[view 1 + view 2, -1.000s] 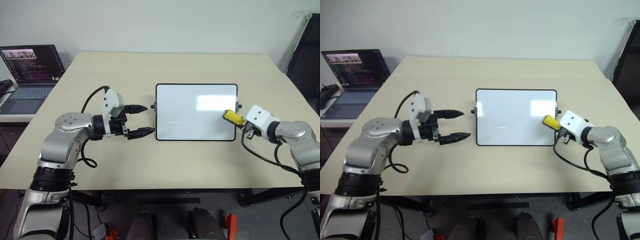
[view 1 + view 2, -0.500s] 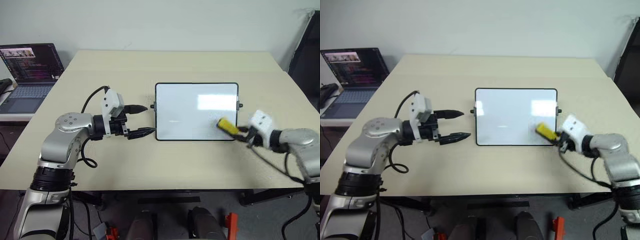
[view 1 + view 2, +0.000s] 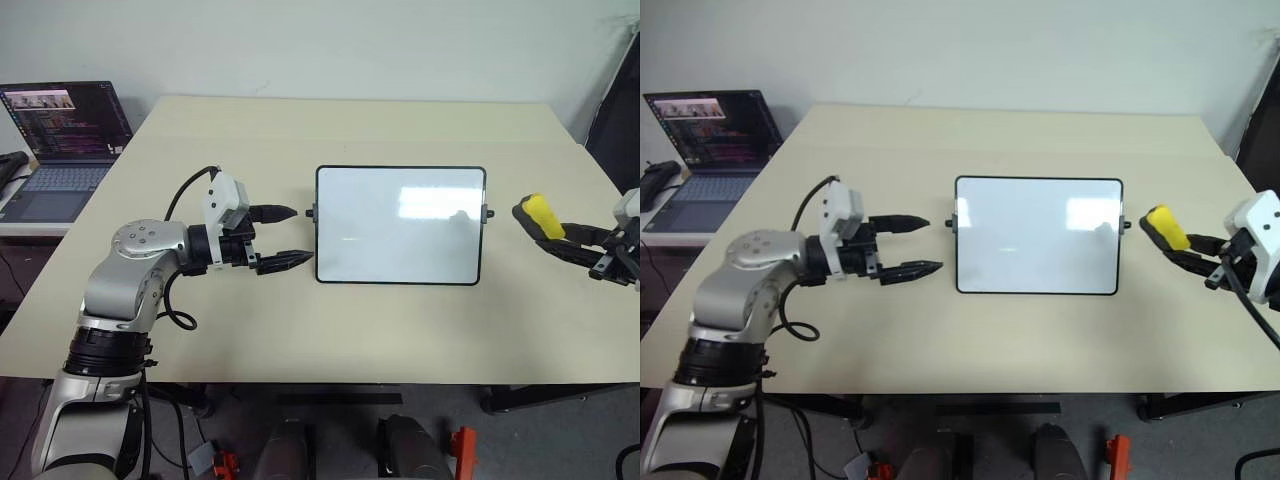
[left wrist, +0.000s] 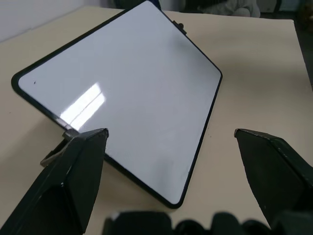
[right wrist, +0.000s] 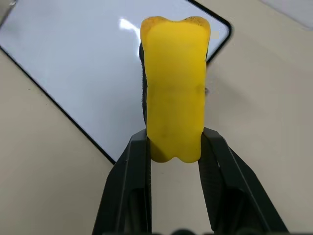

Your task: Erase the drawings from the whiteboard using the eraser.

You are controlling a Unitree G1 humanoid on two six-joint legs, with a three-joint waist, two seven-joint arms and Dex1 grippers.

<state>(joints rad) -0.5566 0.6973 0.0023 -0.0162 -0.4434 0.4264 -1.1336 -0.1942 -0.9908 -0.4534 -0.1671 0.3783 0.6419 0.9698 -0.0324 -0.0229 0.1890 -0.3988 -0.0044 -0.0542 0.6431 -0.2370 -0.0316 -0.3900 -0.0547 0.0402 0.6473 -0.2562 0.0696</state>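
Next, my right gripper lets go of the yellow eraser on the beige table, well off the whiteboard's end (image 3: 568,263) near the glare.
The whiteboard (image 3: 400,225) stands tilted on its stand at the table's middle, its face plain white with a pale glare patch. The drawings are gone. My right gripper (image 3: 532,220) hovers above the table just right of the board's right edge, shut on the yellow eraser (image 3: 538,214). In the right wrist view the eraser (image 5: 174,88) stands upright between the two black fingers (image 5: 132,186), with the board's corner behind it. My left gripper (image 3: 304,235) stays open just off the board's left edge, nothing between its fingers. The left wrist view shows the whiteboard (image 4: 122,88) right ahead.
An open laptop (image 3: 62,125) sits on a side table at the far left. The beige table (image 3: 330,330) stretches wide in front of and behind the board. A dark object (image 3: 618,100) stands past the table's right edge.
My right gripper has lifted the eraser off the board's right part and swung it right and up, clear of the board. The left arm has kept still.
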